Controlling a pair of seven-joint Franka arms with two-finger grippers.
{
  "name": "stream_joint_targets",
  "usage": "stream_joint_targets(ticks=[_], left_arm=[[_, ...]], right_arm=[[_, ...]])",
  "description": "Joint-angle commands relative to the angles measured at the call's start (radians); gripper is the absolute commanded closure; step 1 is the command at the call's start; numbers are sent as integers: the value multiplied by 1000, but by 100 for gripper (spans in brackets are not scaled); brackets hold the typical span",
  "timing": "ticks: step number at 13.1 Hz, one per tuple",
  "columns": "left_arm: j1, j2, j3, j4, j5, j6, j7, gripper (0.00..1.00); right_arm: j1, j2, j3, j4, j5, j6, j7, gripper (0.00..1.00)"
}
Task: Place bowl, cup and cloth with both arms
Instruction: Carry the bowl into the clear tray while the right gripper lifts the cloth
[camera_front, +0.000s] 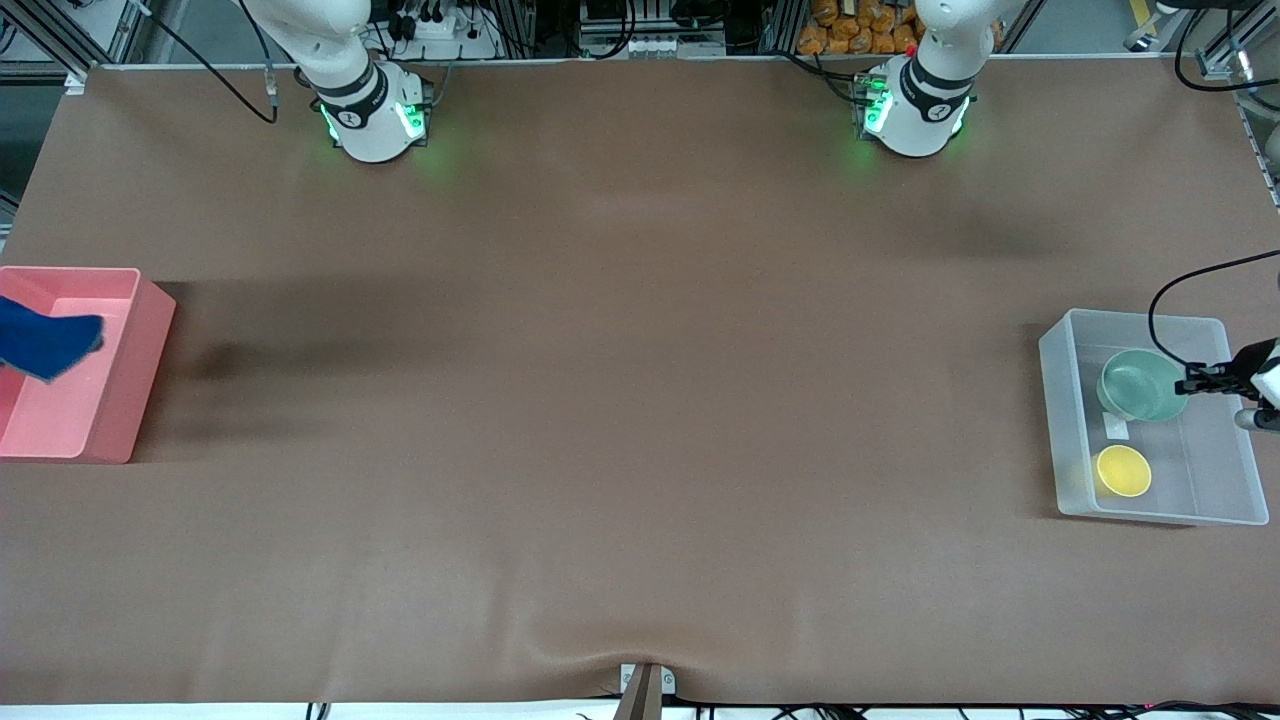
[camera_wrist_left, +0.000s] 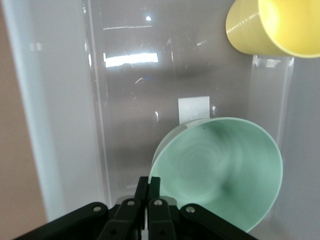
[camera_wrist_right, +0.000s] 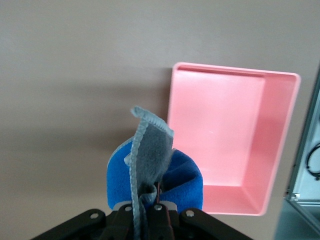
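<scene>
I will use my left gripper to set the mint-green bowl, now hanging tilted inside that bin, free on the clear bin's bottom by the white sticker (camera_front: 1117, 406) (camera_wrist_left: 222, 154), beside the yellow cup.
The mint-green bowl (camera_front: 1140, 385) (camera_wrist_left: 225, 170) hangs tilted inside the clear bin (camera_front: 1140, 318), and my left gripper (camera_front: 1205, 380) (camera_wrist_left: 148, 186) is shut on its rim. The yellow cup (camera_front: 1123, 470) (camera_wrist_left: 275, 25) stands in the same bin, nearer to the front camera than the bowl. My right gripper (camera_wrist_right: 150, 202) is shut on the blue cloth (camera_wrist_right: 180, 175), which hangs bunched with its grey trim up. In the front view the cloth (camera_front: 48, 340) shows over the pink bin (camera_front: 125, 400) at the right arm's end of the table, but the right gripper itself is out of frame there.
A white sticker (camera_wrist_left: 193, 107) lies on the clear bin's floor beside the bowl. The pink bin (camera_wrist_right: 235, 67) holds nothing on its floor. A black cable (camera_front: 1165, 300) loops over the clear bin. Brown table covering (camera_front: 620, 400) spreads between the two bins.
</scene>
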Motion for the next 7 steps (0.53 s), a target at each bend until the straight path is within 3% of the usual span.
stream_joint_targets(ticks=[1,6,7], left_arm=[[-2,26,-2,-16,-20,61,8,100],[-25,27,-4,-61,-19,141,-24,100],[-29,27,-5,-71,-19,156,-43,100]], right_arm=[[-72,22,18,18,-72,11,-84,100],[-92,133,18,10,-83,225,-85,100],[-92,168,18,9,-81,262,-83,76]])
